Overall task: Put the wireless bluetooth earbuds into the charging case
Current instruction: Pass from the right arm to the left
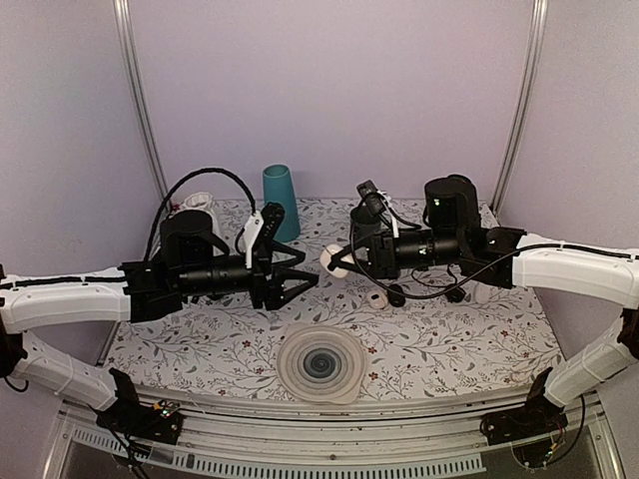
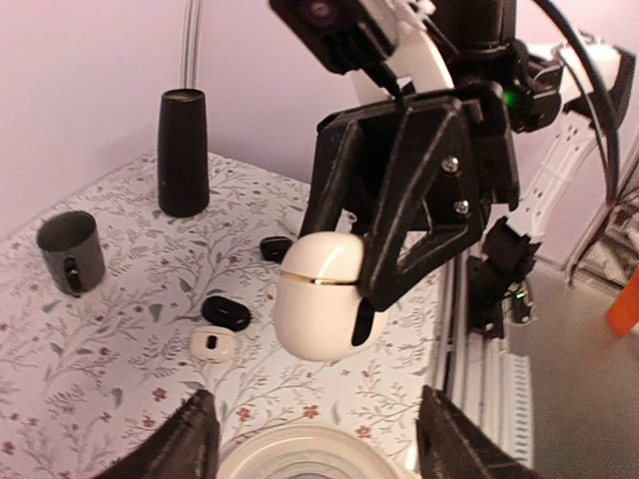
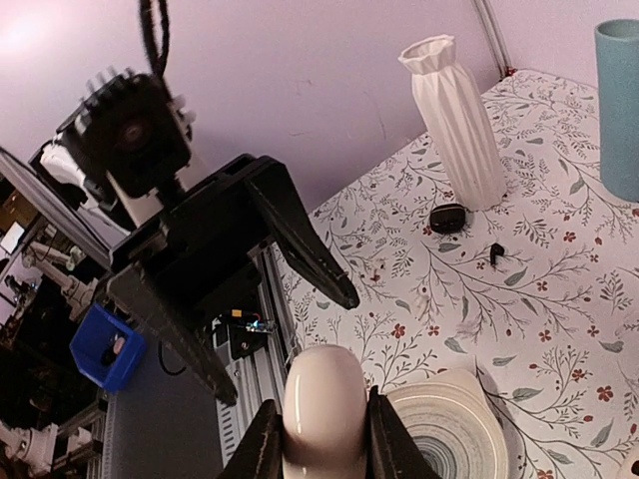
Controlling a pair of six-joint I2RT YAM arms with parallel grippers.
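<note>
I can see my right gripper's fingers crossing the charging case's gold seam, so next I take the charging case's loose end [image 2: 319, 327] with my left gripper before my right gripper opens to re-grip.
The charging case [image 1: 331, 259] is a white glossy pebble with a thin gold seam, lid shut. My right gripper [image 1: 339, 261] is shut on it and holds it in the air above the table's middle. It shows in the left wrist view [image 2: 318, 299] and between my right fingers in the right wrist view [image 3: 323, 404]. My left gripper [image 1: 300, 275] is open and empty, its tips just left of the case; its fingers [image 2: 190, 439] stand wide apart. A second white charging case [image 1: 377, 297] lies on the table below, and shows in the left wrist view [image 2: 213, 342].
A round ridged plate [image 1: 321, 364] sits at the front centre. A teal cup [image 1: 280, 203] and a white vase [image 3: 454, 120] stand at the back. Black oval cases [image 2: 227, 312] [image 3: 448, 217], a black mug [image 2: 70, 249] and a black cylinder [image 2: 183, 150] lie around.
</note>
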